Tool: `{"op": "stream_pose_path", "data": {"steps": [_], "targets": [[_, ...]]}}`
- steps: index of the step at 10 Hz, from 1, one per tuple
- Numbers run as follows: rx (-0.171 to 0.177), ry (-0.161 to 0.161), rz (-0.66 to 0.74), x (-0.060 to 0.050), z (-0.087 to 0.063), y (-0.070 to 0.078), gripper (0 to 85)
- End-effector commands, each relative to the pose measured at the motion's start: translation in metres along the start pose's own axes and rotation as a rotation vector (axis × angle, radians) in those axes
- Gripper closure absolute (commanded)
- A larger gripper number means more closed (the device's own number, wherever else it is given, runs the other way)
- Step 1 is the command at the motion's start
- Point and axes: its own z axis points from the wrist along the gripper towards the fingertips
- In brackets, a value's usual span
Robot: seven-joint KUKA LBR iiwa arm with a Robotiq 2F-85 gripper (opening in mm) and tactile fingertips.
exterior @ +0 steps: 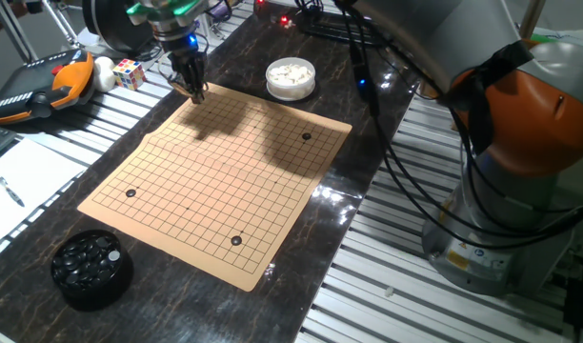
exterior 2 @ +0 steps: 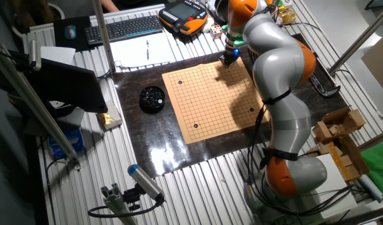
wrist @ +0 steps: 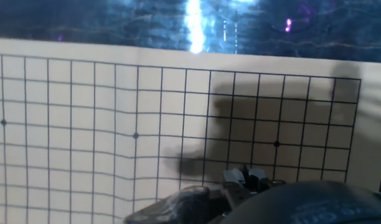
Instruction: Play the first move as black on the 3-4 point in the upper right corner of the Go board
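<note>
My gripper will put the black stone down on the crossing (exterior: pixel 211 116) (wrist: pixel 297 145) next to the star dot in the empty corner of the Go board.
The tan Go board (exterior: pixel 215 181) lies on the dark table. My gripper (exterior: pixel 196 90) hangs just above the board's far left corner; in the other fixed view the gripper (exterior 2: pixel 228 58) is over the far right corner. Its fingers are drawn close together, and the black stone pinched at their tips barely shows. In the hand view the fingertips (wrist: pixel 239 177) sit at the bottom, with the corner star dot (wrist: pixel 277 144) and the grid crossings around it just beyond them, in the gripper's shadow. No stone lies on those crossings.
A black bowl of black stones (exterior: pixel 91 270) stands off the board's near left corner. A white bowl of white stones (exterior: pixel 291 77) stands behind the board. Three dark round stones (exterior: pixel 306 136) (exterior: pixel 130 192) (exterior: pixel 236 241) sit near the other corners. A teach pendant (exterior: pixel 44 86) and cube (exterior: pixel 130 72) lie far left.
</note>
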Motion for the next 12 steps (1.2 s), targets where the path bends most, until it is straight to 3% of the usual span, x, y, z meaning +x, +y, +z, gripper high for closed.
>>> {"op": "stream_pose_path", "data": {"steps": [1, 4, 8, 12], "targets": [[-0.019, -0.002, -0.022, 0.0, 0.002, -0.006, 83.3], [-0.038, -0.006, -0.05, -0.007, 0.015, -0.037, 83.3], [-0.059, -0.001, -0.033, -0.003, 0.028, -0.044, 84.0], [-0.037, -0.016, -0.05, -0.006, 0.04, -0.05, 83.3]]}}
